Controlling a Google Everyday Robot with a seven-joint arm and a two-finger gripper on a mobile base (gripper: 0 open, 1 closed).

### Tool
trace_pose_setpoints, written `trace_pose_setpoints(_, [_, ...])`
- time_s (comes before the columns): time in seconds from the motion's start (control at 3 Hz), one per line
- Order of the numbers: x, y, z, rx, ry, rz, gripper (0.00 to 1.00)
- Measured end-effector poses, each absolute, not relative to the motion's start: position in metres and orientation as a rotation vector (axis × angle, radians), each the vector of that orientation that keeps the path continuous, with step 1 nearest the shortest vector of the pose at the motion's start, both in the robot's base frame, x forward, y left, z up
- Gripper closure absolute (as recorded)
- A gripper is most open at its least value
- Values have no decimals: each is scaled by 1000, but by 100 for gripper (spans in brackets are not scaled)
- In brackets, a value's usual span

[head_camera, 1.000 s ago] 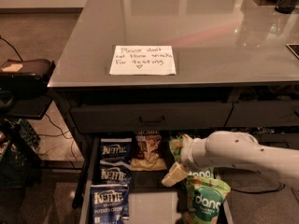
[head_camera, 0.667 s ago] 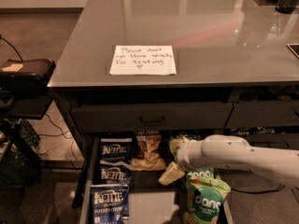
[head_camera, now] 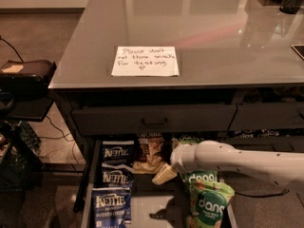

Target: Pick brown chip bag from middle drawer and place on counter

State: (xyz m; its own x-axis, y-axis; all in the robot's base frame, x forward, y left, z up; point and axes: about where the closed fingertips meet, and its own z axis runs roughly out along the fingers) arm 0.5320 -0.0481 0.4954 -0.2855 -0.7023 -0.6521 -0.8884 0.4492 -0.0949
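The robot's gripper should next close on the side of the brown chip bag point(head_camera: 159, 156) that is closer to the green dang bags.
The brown chip bag point(head_camera: 148, 152) lies at the back of the open middle drawer point(head_camera: 148, 208), between blue Kettle bags and green dang bags. My gripper point(head_camera: 164, 174) hangs over the drawer at the end of the white arm point(head_camera: 237, 159), which reaches in from the right. Its cream tip is just right of and below the brown bag's lower edge, close to it; I cannot tell if they touch. The grey glossy counter point(head_camera: 213, 32) is above the drawers.
A handwritten paper note point(head_camera: 145, 61) lies on the counter near its front edge. Three blue Kettle bags point(head_camera: 114, 178) fill the drawer's left side, green dang bags point(head_camera: 208, 204) its right. A shut drawer front with handle point(head_camera: 154, 120) sits above. Dark equipment point(head_camera: 26, 75) stands left.
My gripper and arm have moved left across the drawer, closer to the brown chip bag. The bags have not moved.
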Motion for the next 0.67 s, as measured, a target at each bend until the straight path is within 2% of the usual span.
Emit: trace_pose_setpoints(0.67, [552,-23,458,-1291,2034,437,0])
